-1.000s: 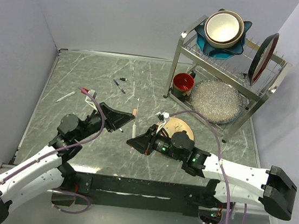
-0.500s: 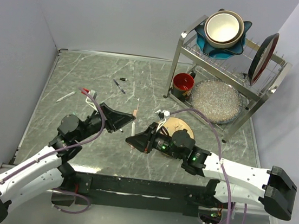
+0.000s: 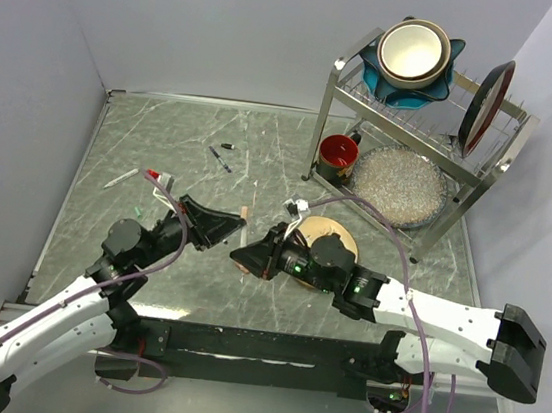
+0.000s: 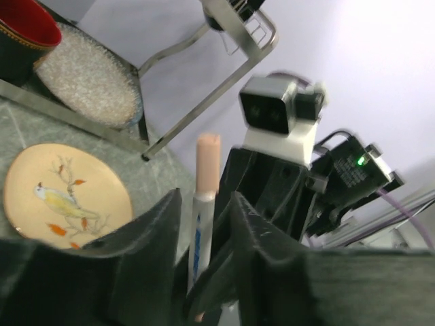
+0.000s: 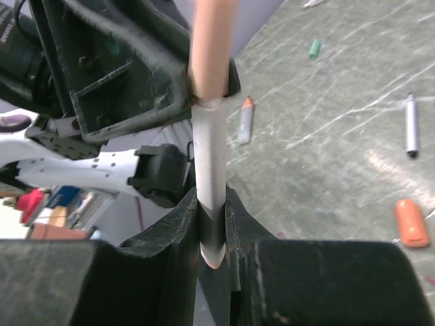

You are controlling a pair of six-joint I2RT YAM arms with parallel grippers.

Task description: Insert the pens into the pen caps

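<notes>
The white pen's body is between my left gripper's fingers below the peach pen cap, so next I move my left gripper up and close it around that pen cap (image 4: 208,161).
A white pen (image 5: 209,170) with a peach pen cap (image 5: 211,47) on its far end stands upright in my right gripper (image 5: 212,204), which is shut on the lower barrel. In the left wrist view the same pen (image 4: 202,224) and its cap (image 4: 207,153) rise between the jaws of my left gripper (image 4: 204,197), which stand apart with a gap on each side. From above, the left gripper (image 3: 236,225) and right gripper (image 3: 240,256) meet at the table's middle. Loose on the table lie an orange-red cap (image 5: 412,222), a green cap (image 5: 314,48), a grey pen (image 5: 410,124) and an orange-tipped pen (image 5: 245,120).
A metal dish rack (image 3: 332,123) stands at the back right with stacked bowls (image 3: 413,52) on top and a glass dish (image 3: 398,184) below. A red cup (image 3: 339,152) sits beside it. A bird-painted plate (image 3: 343,237) lies under my right arm.
The left jaws have parted from the capped end of the pen. The right gripper has shifted slightly left, still holding the pen.
</notes>
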